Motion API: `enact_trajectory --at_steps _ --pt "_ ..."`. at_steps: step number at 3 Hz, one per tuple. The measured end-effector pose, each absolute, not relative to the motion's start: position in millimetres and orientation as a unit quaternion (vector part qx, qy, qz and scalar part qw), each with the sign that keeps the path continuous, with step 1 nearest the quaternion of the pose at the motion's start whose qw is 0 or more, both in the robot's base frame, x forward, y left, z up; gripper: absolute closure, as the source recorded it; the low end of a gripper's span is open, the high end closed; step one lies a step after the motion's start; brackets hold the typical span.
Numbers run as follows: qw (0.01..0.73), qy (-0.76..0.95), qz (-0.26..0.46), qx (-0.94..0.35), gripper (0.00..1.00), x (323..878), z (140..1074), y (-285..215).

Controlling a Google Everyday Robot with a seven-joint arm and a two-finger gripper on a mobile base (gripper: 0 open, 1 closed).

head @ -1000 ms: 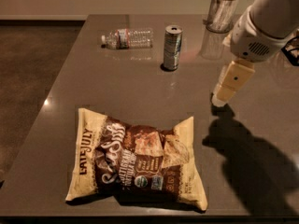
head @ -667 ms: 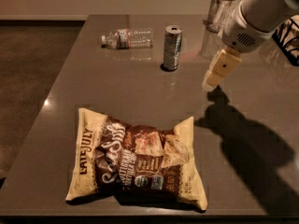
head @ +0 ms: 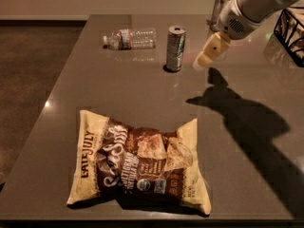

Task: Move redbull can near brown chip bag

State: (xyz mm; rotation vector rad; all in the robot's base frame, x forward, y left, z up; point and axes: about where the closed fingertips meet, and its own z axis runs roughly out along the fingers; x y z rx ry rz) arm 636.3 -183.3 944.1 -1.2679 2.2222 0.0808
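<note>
My gripper is to close next on the upper half (head: 175,40) of the redbull can, so it can carry the can toward the brown chip bag.
The redbull can (head: 175,48) stands upright on the grey table, toward the back centre. The brown chip bag (head: 138,163) lies flat near the table's front edge, cream and dark brown with "Late July" lettering. My gripper (head: 207,55) hangs from the white arm at the upper right, just right of the can and a little above the table, apart from the can. It holds nothing that I can see.
A clear plastic water bottle (head: 130,38) lies on its side left of the can. A clear glass tumbler (head: 219,9) stands behind the arm at the back. A dark wire basket (head: 292,32) sits at the right edge. The arm's shadow falls across the table's right half.
My gripper has moved left and toward the back of the table, closing in on the can's right side. The can, bag and bottle have not moved.
</note>
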Motion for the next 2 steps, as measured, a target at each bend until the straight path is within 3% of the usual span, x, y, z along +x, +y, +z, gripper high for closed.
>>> enact_trajectory --at_steps 2 --pt "0.323 0.835 0.079 -0.439 0.00 682.9 937.7 -150.5"
